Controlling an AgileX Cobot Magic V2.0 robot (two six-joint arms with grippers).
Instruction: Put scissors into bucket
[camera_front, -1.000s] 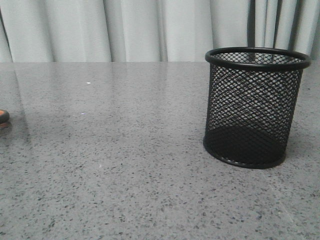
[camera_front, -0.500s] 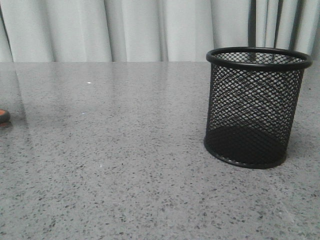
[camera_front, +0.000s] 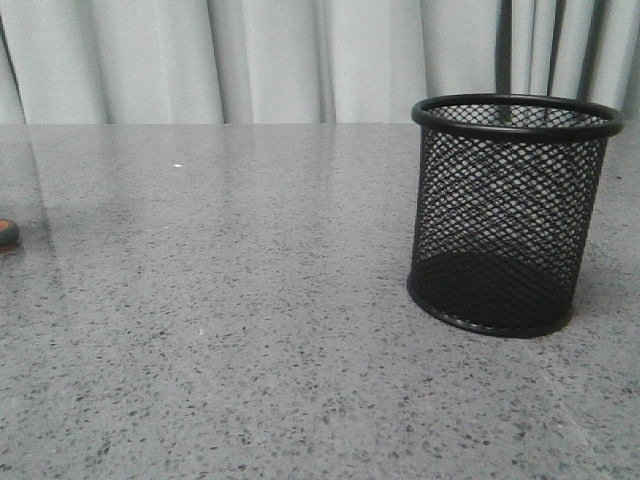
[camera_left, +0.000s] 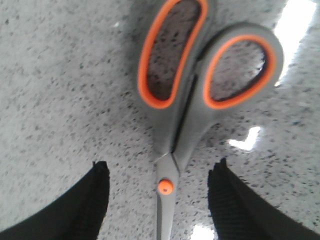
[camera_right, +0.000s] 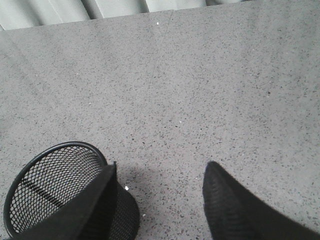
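Observation:
The scissors' grey handle (camera_front: 8, 236) is free because my left gripper is over the scissors' pivot, so my right gripper should close on it only after my left gripper has gripped and lifted the scissors.
The scissors (camera_left: 192, 117) lie flat on the grey speckled table, with grey handles lined in orange and an orange pivot screw. My left gripper (camera_left: 160, 167) is open and hovers just above them, one finger (camera_left: 82, 207) on each side of the pivot, not touching. In the front view only a bit of the scissors' handle (camera_front: 6, 234) shows at the far left edge. The bucket (camera_front: 510, 215), a black wire-mesh cup, stands upright at the right and looks empty. My right gripper (camera_right: 161, 167) is open and empty, beside and above the bucket (camera_right: 50, 190).
The grey speckled table (camera_front: 250, 300) stretches between scissors and bucket. Pale curtains (camera_front: 250, 60) hang behind the table's far edge. Neither arm shows in the front view.
Nothing has clearly moved; the bucket and the bit of handle at the left edge stay almost where they were.

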